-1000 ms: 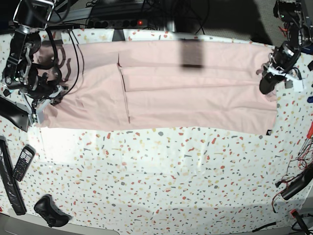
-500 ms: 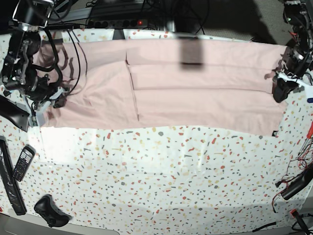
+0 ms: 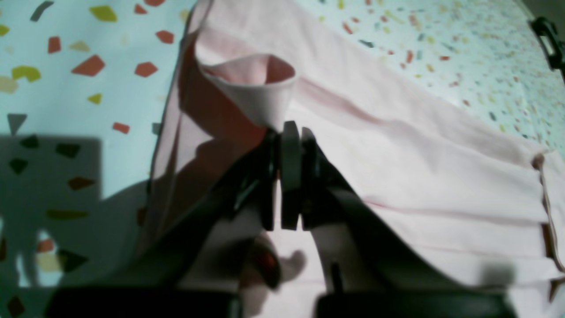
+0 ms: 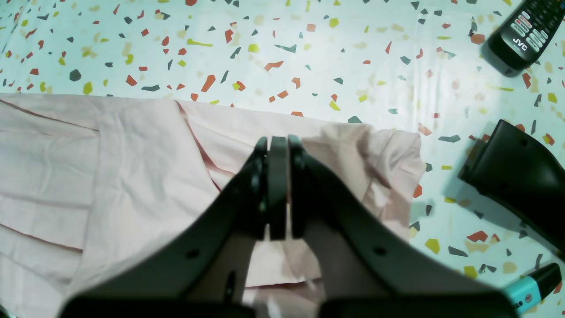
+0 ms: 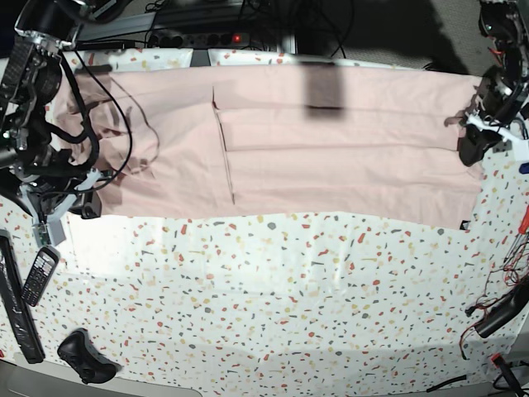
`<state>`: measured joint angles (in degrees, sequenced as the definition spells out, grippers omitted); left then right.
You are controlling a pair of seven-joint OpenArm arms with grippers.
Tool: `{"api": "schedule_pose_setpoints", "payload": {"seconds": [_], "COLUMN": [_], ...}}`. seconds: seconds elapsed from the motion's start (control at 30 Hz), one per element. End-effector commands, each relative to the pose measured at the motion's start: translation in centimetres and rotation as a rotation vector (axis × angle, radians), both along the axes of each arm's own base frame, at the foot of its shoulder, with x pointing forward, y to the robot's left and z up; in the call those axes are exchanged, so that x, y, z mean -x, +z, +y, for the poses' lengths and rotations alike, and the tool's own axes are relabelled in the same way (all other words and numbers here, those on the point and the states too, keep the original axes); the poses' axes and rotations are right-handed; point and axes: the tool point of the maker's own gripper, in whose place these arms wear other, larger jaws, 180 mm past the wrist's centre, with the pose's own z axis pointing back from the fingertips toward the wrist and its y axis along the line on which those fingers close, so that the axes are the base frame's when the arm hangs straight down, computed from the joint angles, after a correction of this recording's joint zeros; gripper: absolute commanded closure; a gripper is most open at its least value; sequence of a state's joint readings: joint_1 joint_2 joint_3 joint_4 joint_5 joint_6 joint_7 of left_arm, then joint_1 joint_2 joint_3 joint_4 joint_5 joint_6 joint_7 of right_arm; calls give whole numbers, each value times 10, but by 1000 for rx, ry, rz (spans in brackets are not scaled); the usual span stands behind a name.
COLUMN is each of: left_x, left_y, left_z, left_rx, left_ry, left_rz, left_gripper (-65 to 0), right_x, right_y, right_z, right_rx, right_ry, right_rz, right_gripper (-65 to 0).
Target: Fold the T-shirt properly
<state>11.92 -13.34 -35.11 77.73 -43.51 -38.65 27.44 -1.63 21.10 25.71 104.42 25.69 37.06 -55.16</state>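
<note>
My left gripper needs to open, as it pinches a bunched loop beside the T-shirt's end edge, then take that end edge (image 3: 167, 143) and pull the T-shirt straight.
The pale pink T-shirt (image 5: 331, 157) lies stretched in a long folded band across the back of the speckled table. In the base view my left gripper (image 5: 471, 149) is at the shirt's right end. The left wrist view shows this left gripper (image 3: 287, 128) shut on a pinched loop of the T-shirt (image 3: 419, 176). My right gripper (image 5: 87, 203) is above the shirt's left front corner. In its wrist view the right gripper (image 4: 277, 140) is shut, its tips above the wrinkled front edge of the T-shirt (image 4: 132, 154), not pinching it.
A JVC remote (image 5: 39, 277) (image 4: 525, 31) and a long black bar (image 5: 16, 306) lie at the left front. A black block (image 4: 516, 176) and a teal marker (image 4: 532, 287) sit just past the shirt's left end. A power strip (image 5: 207, 37) runs along the back. Cables (image 5: 504, 306) hang at the right edge.
The left gripper stayed shut and pulled the shirt's right end a little outward. The right gripper moved up at the left end.
</note>
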Motion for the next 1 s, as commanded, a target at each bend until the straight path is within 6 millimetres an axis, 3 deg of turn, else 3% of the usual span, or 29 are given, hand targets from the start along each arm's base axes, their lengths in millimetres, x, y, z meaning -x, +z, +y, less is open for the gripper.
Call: {"api": "schedule_pose_setpoints", "payload": {"seconds": [0.0,0.17,0.4,0.6,0.63,0.7,0.77,0.97], "left_x": [-6,7,32,39,40,41,41,34], "left_y": [25,37,18,9,8,6,5,9], "left_z": [6,9,10,12,12,14,15,27], "left_rx": [-15,-87,-90,-128,-135,-151,-153,-187], "left_ry": [-5,-39,-50,-57,-59,-62,-55,5], "left_rz": [-77,-40,47,89,95,109,111,97], "left_gripper": [0,0,0,0,-29,-179,-275,-286], "right_x": [-7,-7,-7,-7,-7,-7,-7,-8], "right_y": [16,16,16,16,16,16,17,20], "right_z": [-2,-1,-1,-1,-1,-1,-1,3], "right_rx": [8,8,7,7,7,7,6,-17], "right_ry": [11,11,11,11,11,11,11,20], "right_rz": [-54,-55,-55,-55,-56,-56,-57,-73], "right_gripper": [0,0,0,0,0,0,0,0]}}
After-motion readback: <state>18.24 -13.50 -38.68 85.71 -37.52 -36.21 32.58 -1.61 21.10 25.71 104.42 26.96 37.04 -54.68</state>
